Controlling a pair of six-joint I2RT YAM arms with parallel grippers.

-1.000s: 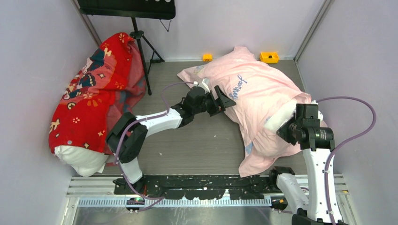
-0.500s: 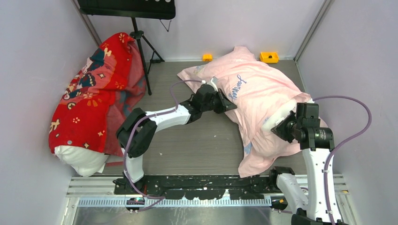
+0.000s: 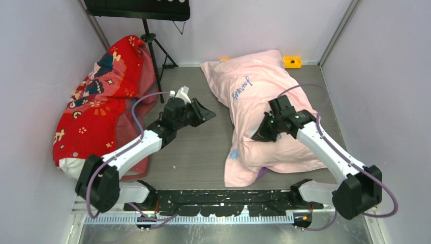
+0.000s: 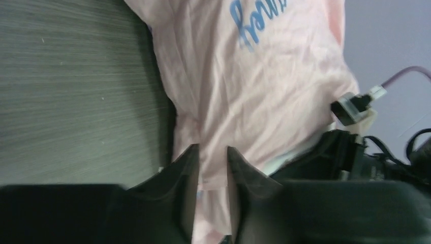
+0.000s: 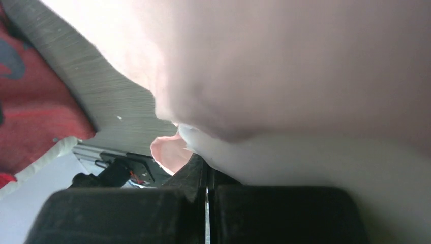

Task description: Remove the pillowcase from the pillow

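The pillowcase's side by my empty left gripper is held by neither gripper, so my left gripper should hold it while my right gripper takes the pillowcase's loose end (image 3: 292, 159).
The pale pink pillowcase (image 3: 264, 96) with blue lettering lies at centre right, its loose end toward the near rail. The pillow is almost wholly hidden inside it; a white puffy surface (image 5: 315, 162) shows under the pink in the right wrist view. My left gripper (image 3: 207, 113) is open and empty over bare floor, just left of the case. The left wrist view shows the case (image 4: 264, 86) beyond the parted fingertips of that gripper (image 4: 211, 148). My right gripper (image 3: 258, 134) is at the white material near the case's loose end, in from the case's left side. Its jaws stand closed (image 5: 206, 161), with white material touching the tips.
A red cartoon-patterned pillow (image 3: 96, 107) leans against the left wall, and a black tripod (image 3: 152, 56) stands beside it. An orange block (image 3: 291, 61) sits at the back wall. Walls close both sides. The arms' base rail (image 3: 218, 198) runs along the near edge.
The cased pillow has shifted left and turned. My left gripper has pulled back left, off the case. My right arm has reached forward from the near right end toward the case's left side.
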